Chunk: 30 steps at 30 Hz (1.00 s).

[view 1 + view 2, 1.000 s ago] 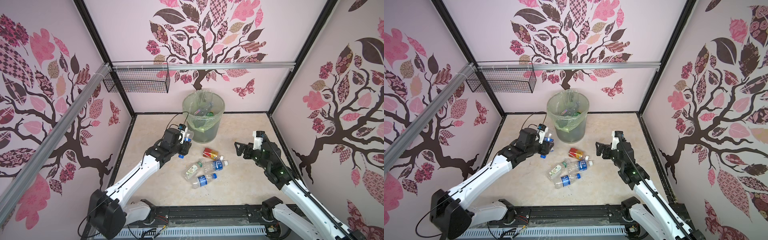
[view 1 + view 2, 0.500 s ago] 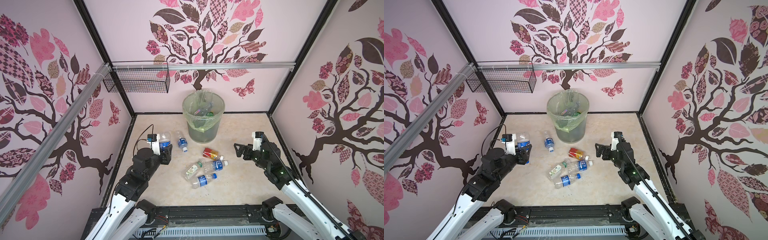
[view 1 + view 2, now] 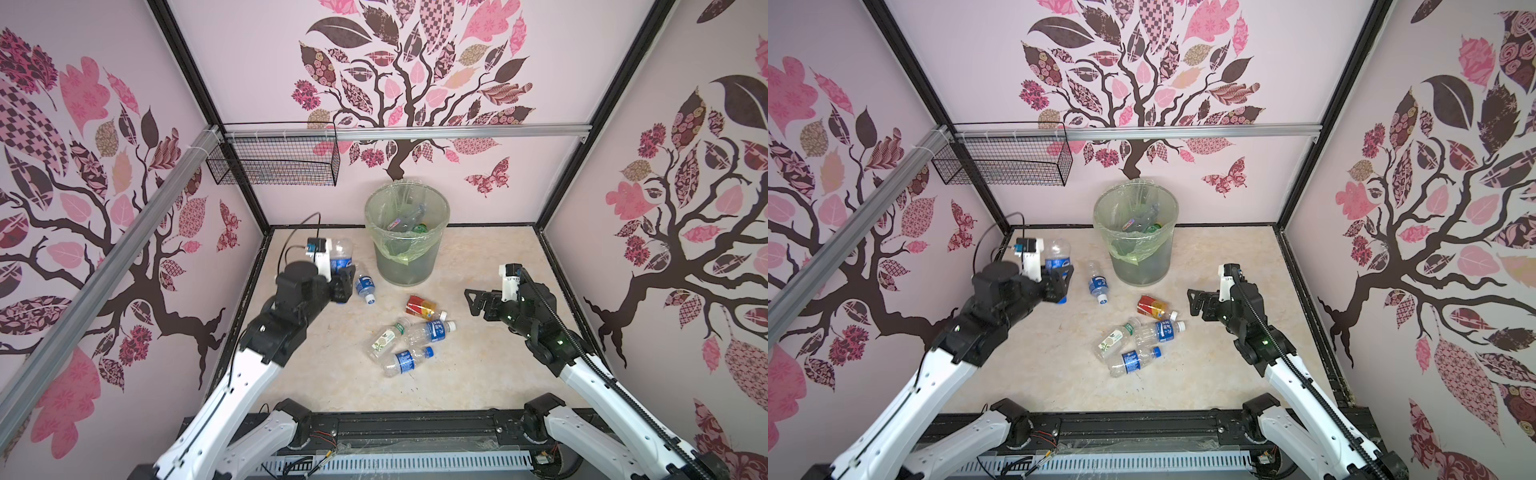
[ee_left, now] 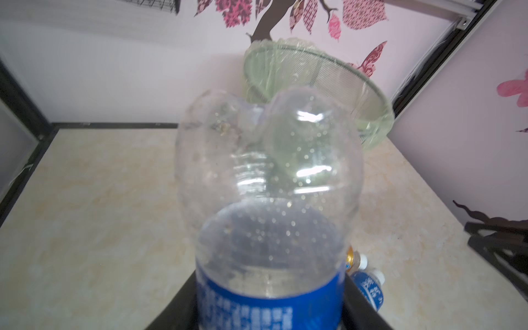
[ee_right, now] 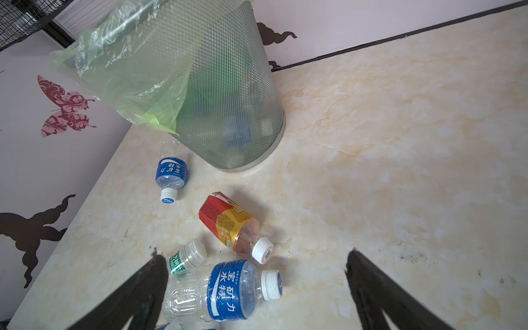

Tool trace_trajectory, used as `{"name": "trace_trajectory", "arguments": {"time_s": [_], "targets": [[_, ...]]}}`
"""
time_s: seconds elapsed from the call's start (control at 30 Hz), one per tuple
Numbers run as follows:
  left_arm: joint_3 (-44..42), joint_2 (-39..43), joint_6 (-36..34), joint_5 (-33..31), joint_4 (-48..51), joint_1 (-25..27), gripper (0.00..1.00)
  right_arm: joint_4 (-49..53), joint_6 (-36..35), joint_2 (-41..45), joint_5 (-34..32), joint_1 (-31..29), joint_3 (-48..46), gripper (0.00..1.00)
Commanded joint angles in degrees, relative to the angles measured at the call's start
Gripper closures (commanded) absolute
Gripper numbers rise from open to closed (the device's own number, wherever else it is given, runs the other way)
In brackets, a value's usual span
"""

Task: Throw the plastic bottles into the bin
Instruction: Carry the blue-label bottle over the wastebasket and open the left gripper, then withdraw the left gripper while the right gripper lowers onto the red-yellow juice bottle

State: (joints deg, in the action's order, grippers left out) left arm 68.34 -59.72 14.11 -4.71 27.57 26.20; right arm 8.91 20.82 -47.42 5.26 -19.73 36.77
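Note:
The robot's right gripper will next move to the red-yellow bottle and close on the label's yellow part (image 3: 425, 308) (image 5: 233, 224), toward the white cap of the bottle.
My left gripper (image 3: 343, 286) is shut on a clear plastic bottle with a blue label (image 3: 340, 258), held base-up off the floor, left of the bin (image 3: 407, 257). In the left wrist view this bottle (image 4: 268, 200) fills the middle, with the bin's rim (image 4: 328, 77) beyond it. The grey mesh bin with its pale green bag has bottles (image 3: 409, 220) inside. Several bottles lie on the floor: a blue-labelled one (image 3: 365, 284) near the bin, a red-yellow one (image 5: 225, 220), a green-labelled one (image 5: 185, 258) and two more blue-labelled ones (image 5: 228, 288) (image 3: 405, 360). My right gripper (image 5: 254, 257) hangs open above them.
A black wire basket (image 3: 274, 160) hangs on the back wall at the left, under an aluminium rail (image 3: 457, 131). Patterned walls close the beige floor (image 3: 490, 257) on three sides. The arm bases sit on a black rail (image 3: 399, 428) at the front edge.
My left arm has risen beside the bin with the blue-labelled bottle in its jaws. The right arm has stayed put.

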Motion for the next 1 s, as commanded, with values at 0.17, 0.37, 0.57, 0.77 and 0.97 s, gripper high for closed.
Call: {"name": "trace_trajectory", "arguments": {"time_s": [0.17, 0.37, 0.57, 0.77, 0.97], "targets": [[62.2, -45.2, -2.5, 11.9, 17.9, -0.8, 0.19, 1.9, 2.6, 1.4, 3.3, 0.1, 0.2, 0.0], [46.2, -37.3, 0.4, 7.7, 5.3, -0.9, 0.02, 2.6, 1.1, -0.2, 4.7, 0.0, 1.0, 0.0], [18.7, -18.1, 1.2, 7.1, -0.6, -4.3, 0.02, 0.8, -0.8, -7.2, 8.2, 0.0, 3.9, 0.0], [0.5, -0.1, -2.2, 0.9, 4.0, -5.2, 0.02, 1.2, -4.3, -14.5, 13.0, -1.0, 7.5, 0.02], [-13.6, 13.5, -1.1, -1.3, 7.8, -5.2, 0.02, 2.5, -11.0, -24.6, 9.3, -7.6, 11.8, 0.04]]}}
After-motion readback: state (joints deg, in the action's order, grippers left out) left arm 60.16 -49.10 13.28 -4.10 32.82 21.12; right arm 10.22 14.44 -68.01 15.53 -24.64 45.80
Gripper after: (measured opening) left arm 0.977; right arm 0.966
